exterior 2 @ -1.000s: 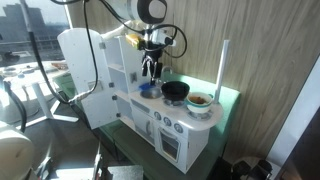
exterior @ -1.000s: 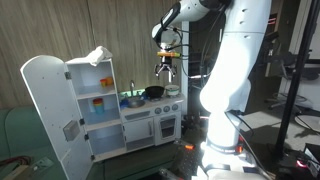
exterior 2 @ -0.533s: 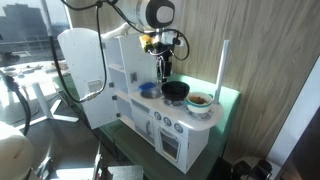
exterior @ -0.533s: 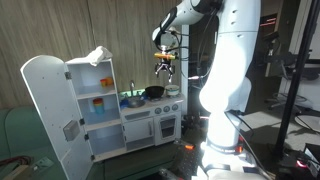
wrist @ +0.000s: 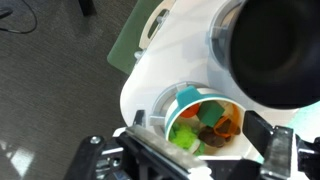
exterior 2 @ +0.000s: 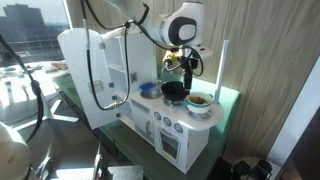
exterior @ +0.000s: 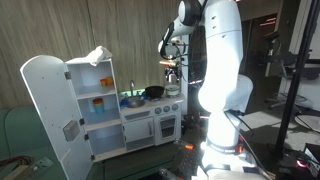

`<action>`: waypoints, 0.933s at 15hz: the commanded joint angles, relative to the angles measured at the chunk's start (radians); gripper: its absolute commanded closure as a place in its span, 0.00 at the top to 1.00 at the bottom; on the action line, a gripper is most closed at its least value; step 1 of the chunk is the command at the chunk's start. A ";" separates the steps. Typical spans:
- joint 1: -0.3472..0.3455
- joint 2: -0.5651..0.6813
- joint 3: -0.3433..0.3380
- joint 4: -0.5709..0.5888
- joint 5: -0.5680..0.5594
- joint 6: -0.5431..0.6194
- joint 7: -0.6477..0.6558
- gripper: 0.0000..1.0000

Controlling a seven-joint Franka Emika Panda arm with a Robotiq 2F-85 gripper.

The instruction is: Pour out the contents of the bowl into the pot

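Observation:
Next, I close my gripper on the bowl's teal rim (exterior: 174, 86) (wrist: 189, 163), on the side that faces away from the black pot, because I should lift the bowl.
The bowl (wrist: 205, 122) has a teal rim and a small teal handle tab, and holds green, orange and brown toy food. It sits on the white toy kitchen's counter end and shows in both exterior views (exterior 2: 199, 101) (exterior: 173, 91). The black pot (wrist: 275, 45) stands right beside it on the stove, seen in both exterior views (exterior 2: 175, 91) (exterior: 154, 92). My gripper (wrist: 200, 128) is open and hovers above the bowl, a dark finger (wrist: 257, 127) on each side. It shows in both exterior views (exterior: 172, 69) (exterior 2: 190, 73) and holds nothing.
The white toy kitchen (exterior: 150, 125) has its tall cupboard door (exterior: 45, 110) swung open and a white cloth (exterior: 98, 55) on top. A sink with a faucet (exterior: 131, 90) lies beyond the pot. A wood-panel wall stands behind. Grey carpet (wrist: 60, 80) lies below the counter edge.
My gripper has moved sideways along the counter to above the bowl. It stays open. The bowl and pot have not moved.

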 commanded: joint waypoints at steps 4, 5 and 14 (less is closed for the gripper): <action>-0.036 0.153 -0.042 0.107 0.048 -0.001 0.221 1.00; -0.040 0.171 -0.038 0.116 0.062 0.009 0.238 1.00; -0.040 0.226 -0.027 0.143 0.090 -0.015 0.354 1.00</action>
